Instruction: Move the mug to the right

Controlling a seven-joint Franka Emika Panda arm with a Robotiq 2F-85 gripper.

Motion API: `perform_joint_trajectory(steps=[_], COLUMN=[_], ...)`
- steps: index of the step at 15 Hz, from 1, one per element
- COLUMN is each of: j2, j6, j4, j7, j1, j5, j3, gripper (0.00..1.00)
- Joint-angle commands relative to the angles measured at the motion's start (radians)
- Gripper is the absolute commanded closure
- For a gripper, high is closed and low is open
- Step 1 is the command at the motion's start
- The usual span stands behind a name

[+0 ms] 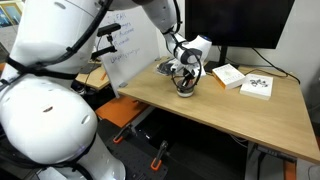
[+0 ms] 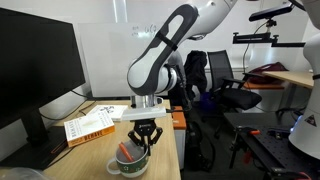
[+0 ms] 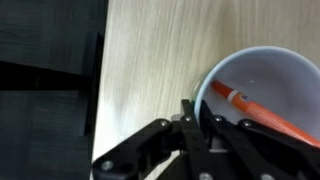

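Next, my gripper lets go of the mug on the wooden table (image 1: 221,100), at a spot that is just in front of the flat white boxes.
The mug (image 1: 184,90) stands on the wooden table (image 1: 230,110) near its left part. It is small, round and pale; in an exterior view (image 2: 128,165) it sits at the table's near end. In the wrist view the mug (image 3: 270,75) shows a white inside with an orange-red pen (image 3: 262,112) lying in it. My gripper (image 3: 198,122) comes down from above, its two fingers pinched on the mug's left rim, one inside and one outside. The gripper also shows in both exterior views (image 1: 184,78) (image 2: 140,148).
Two flat white books (image 1: 228,75) (image 1: 258,86) lie to the right of the mug. A whiteboard (image 1: 130,55) leans at the table's left end and a dark monitor (image 1: 235,25) stands behind. An orange-edged book (image 2: 90,122) lies on the table. Office chairs (image 2: 215,80) stand beyond.
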Motion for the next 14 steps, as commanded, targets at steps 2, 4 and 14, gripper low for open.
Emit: perform_joint_trajectory(steps=[2, 4, 14], j2=[-0.018, -0.020, 0.005], j6=[0.051, 0.098, 0.200], j4=[-0.004, -0.009, -0.028], j7=[-0.033, -0.050, -0.033], j1=[-0.062, -0.103, -0.172], j5=[0.093, 0.160, 0.300], j3=[0.023, 0.034, -0.045], gripper=[0.97, 0.97, 0.97])
